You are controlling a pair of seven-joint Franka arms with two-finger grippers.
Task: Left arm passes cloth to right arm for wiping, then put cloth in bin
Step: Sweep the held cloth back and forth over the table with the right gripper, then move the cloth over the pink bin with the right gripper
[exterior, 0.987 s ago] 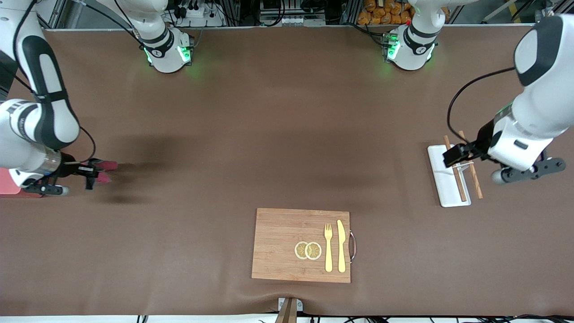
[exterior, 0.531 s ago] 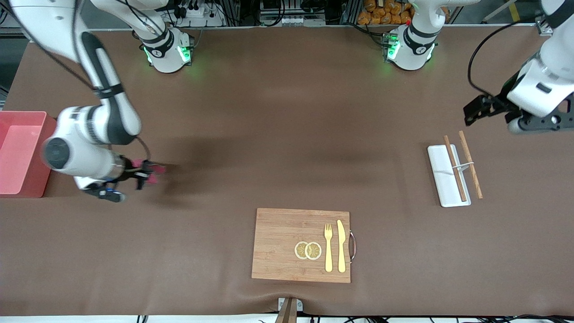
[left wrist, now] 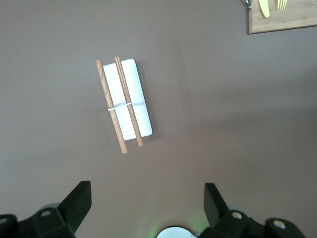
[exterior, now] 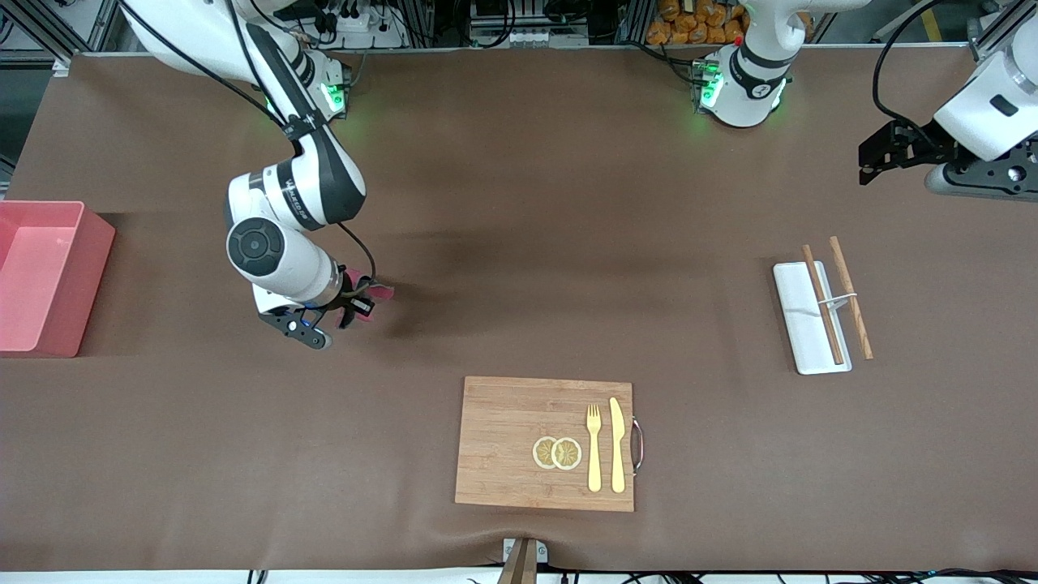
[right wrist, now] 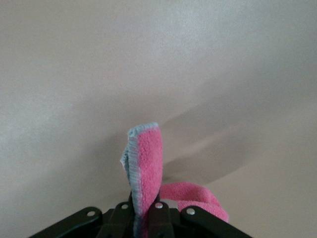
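Note:
The robot's right gripper needs to release the cloth inside the pink-red bin (exterior: pixel 31 300), close to the side of the bin that faces the cutting board. The cloth is now held well above the table.
My right gripper (exterior: pixel 362 302) is shut on the cloth (exterior: pixel 375 297), a small pink-red piece with a grey edge, and holds it well above the brown table, between the bin and the cutting board. In the right wrist view the cloth (right wrist: pixel 148 163) sticks out from between the shut fingers. The bin (exterior: pixel 71 276), a pink-red box, stands at the right arm's end of the table. My left gripper (exterior: pixel 877 158) is open and empty, up over the left arm's end of the table; its fingers (left wrist: pixel 77 203) stand wide apart.
A wooden cutting board (exterior: pixel 503 442) with a fork, a knife and two lemon slices lies near the front camera. A white tray (exterior: pixel 799 320) with wooden chopsticks (exterior: pixel 843 296) lies toward the left arm's end; it also shows in the left wrist view (left wrist: pixel 133 106).
My right gripper has carried the cloth from beside the bin toward the middle of the table. My left gripper has risen off the white tray and moved away toward the bases.

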